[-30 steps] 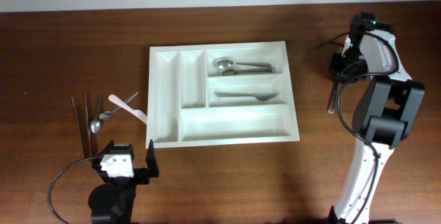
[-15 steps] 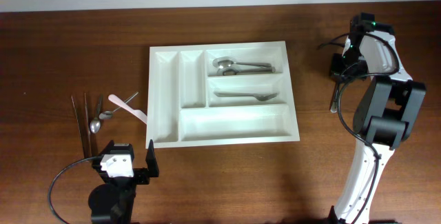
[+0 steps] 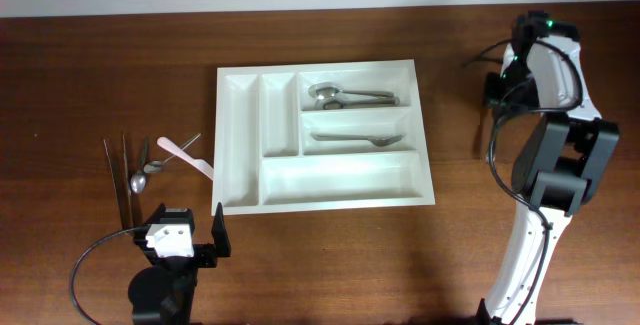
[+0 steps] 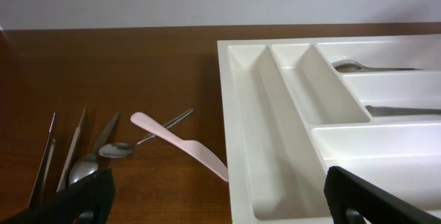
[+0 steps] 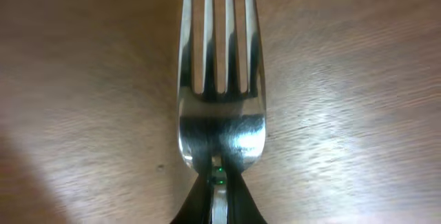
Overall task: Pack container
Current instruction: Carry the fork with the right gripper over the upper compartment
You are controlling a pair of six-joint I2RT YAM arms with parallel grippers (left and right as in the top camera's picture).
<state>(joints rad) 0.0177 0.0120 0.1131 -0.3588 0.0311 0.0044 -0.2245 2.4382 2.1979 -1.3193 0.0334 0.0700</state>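
I need to release the metal fork with my right gripper in the tray's middle compartment (image 3: pixel 363 128), between its metal utensil and the upper divider.
The white cutlery tray, the container (image 3: pixel 325 66), lies at the table's middle; the left wrist view shows its left rim (image 4: pixel 227 114). Its top long compartment holds two metal spoons (image 3: pixel 350 95), the middle one another (image 3: pixel 355 139) utensil, and the two narrow ones and the bottom one are empty. My right gripper (image 3: pixel 497 95), right of the tray, is shut on a metal fork (image 5: pixel 220 79) at its neck, tines pointing away over the wood. My left gripper (image 3: pixel 190 240) is open and empty near the tray's front left corner (image 4: pixel 217 207).
Left of the tray lie a pink plastic knife (image 3: pixel 187 155), two spoons (image 3: pixel 150 167) and long thin metal sticks (image 3: pixel 118 180); all also show in the left wrist view, the knife (image 4: pixel 179 145) nearly touching the tray. A cable hangs by the right arm (image 3: pixel 545 165).
My right gripper has shifted slightly up and to the right with the fork in it. The left arm and the tray have not moved.
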